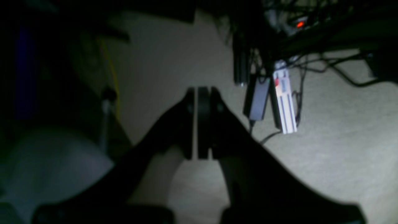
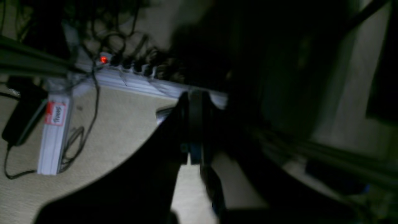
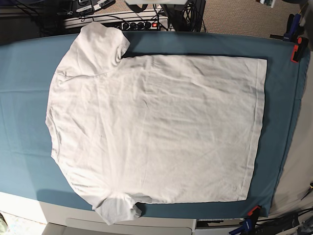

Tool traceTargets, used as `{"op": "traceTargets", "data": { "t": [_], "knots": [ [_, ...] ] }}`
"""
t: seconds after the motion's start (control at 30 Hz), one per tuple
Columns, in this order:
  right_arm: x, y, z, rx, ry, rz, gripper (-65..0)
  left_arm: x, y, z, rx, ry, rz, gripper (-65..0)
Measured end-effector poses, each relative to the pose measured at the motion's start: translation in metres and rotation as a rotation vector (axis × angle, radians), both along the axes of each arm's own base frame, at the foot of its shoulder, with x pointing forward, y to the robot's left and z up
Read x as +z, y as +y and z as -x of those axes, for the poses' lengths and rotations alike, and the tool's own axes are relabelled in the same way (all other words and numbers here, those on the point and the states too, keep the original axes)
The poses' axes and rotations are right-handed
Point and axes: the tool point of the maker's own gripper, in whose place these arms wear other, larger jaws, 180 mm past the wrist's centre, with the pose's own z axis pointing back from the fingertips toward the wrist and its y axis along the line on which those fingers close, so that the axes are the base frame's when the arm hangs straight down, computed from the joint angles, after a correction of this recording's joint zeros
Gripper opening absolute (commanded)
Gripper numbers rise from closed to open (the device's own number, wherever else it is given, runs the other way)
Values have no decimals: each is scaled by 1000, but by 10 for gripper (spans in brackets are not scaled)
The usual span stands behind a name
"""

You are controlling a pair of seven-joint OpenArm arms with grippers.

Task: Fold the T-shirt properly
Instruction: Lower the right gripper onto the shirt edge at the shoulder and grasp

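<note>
My right gripper will grip the near sleeve's collar-side edge (image 3: pixel 72 49) of the white T-shirt, halfway between the sleeve's seam and its opening.
The white T-shirt (image 3: pixel 156 132) lies spread flat on the teal cloth (image 3: pixel 24 98) in the base view, collar end to the left and hem to the right. One sleeve points to the far edge, the other hangs by the near edge. Neither arm shows in the base view. In the left wrist view, my left gripper (image 1: pixel 199 123) hangs shut over the beige floor, nothing between its fingers. The right wrist view shows my right gripper (image 2: pixel 194 124) shut and empty as well, above floor and cables. The T-shirt is out of both wrist views.
A white power strip (image 1: pixel 284 99) and a black adapter (image 1: pixel 258 99) lie on the floor with cables. Another power strip with a red light (image 2: pixel 102 59) runs behind the table. Clamps (image 3: pixel 296 51) hold the teal cloth at the right corners.
</note>
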Motion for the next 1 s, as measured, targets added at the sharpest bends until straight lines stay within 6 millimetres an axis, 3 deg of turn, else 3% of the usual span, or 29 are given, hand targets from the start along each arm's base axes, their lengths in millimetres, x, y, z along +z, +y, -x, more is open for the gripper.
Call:
{"op": "traceTargets", "data": {
  "t": [0.2,0.47,0.7,0.87,1.0],
  "knots": [
    [58,13,-36,53,-141,-31,-650,53,-17,-46,0,-107,63,-613],
    [112,12,-82,-164,-336,-97,-650,100,-52,-82,-32,-172,240,-613],
    [138,28,-122,-344,-378,-309,-650,113,-75,-82,-179,-174,322,-613],
    [156,72,-145,-356,-390,-624,-650,116,-82,-85,-222,-187,347,-613],
    [175,88,-155,-329,-411,-855,-650,110,-79,-89,-230,-163,317,-613]
  ]
}}
